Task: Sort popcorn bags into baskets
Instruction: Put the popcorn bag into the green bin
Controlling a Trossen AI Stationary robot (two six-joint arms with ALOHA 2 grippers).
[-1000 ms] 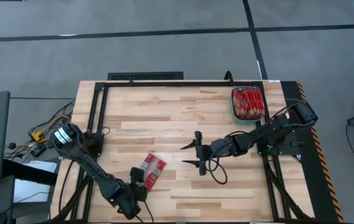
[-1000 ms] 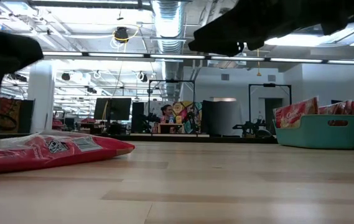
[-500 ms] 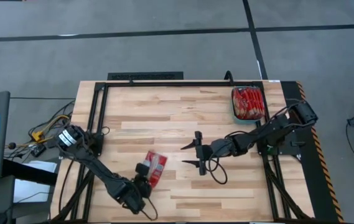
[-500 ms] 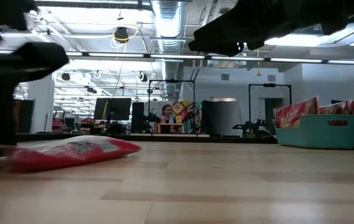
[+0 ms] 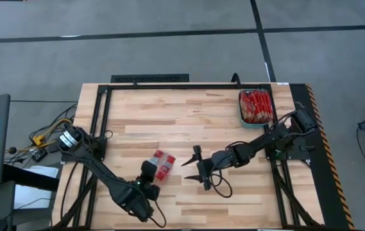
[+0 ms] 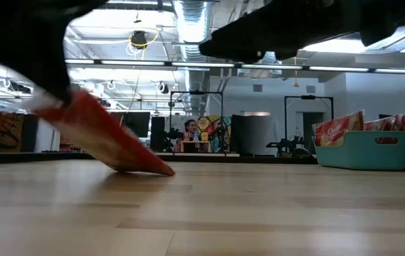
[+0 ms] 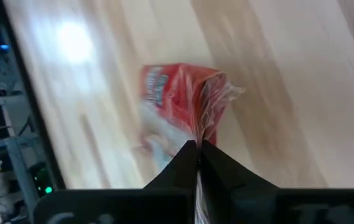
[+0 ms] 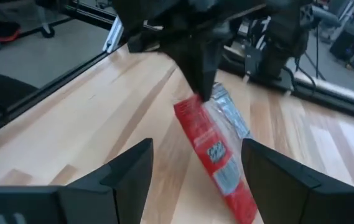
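Observation:
Next, I close my right gripper on the lower end [image 5: 167, 156] [image 8: 246, 198] of the red popcorn bag, since my left gripper already holds the bag's raised end.
One red popcorn bag [image 5: 163, 164] with a grey label panel stands tilted on the wooden table, left of the middle and toward the near edge. My left gripper [image 5: 151, 173] is shut on its raised end. In the left wrist view the bag [image 7: 178, 104] shows beyond the closed fingers. My right gripper [image 5: 195, 170] stands open a little to the bag's right, its fingers pointing at it and touching nothing. The teal basket [image 5: 241, 112] at the far right corner holds several red bags [image 5: 256, 104], which stand on edge in the low view [image 6: 337, 131]. My left gripper pinches the bag's crimped end seam [image 7: 206, 132] between its two fingers. The fingers slant down at it from the table's near left. The bag hangs tilted below them, its lower end [image 6: 158, 169] resting on the table.
A black metal frame [image 5: 169, 85] runs along the table's far edge and down both sides. Bare wood lies between the held bag and the basket [image 6: 364, 149]. Beyond the table a person sits at a desk [image 6: 188, 131].
My left gripper has shut on the near end of the bag and risen, tipping that end up off the table while the far end stays down. My right gripper, still open, has moved toward the near edge and the bag.

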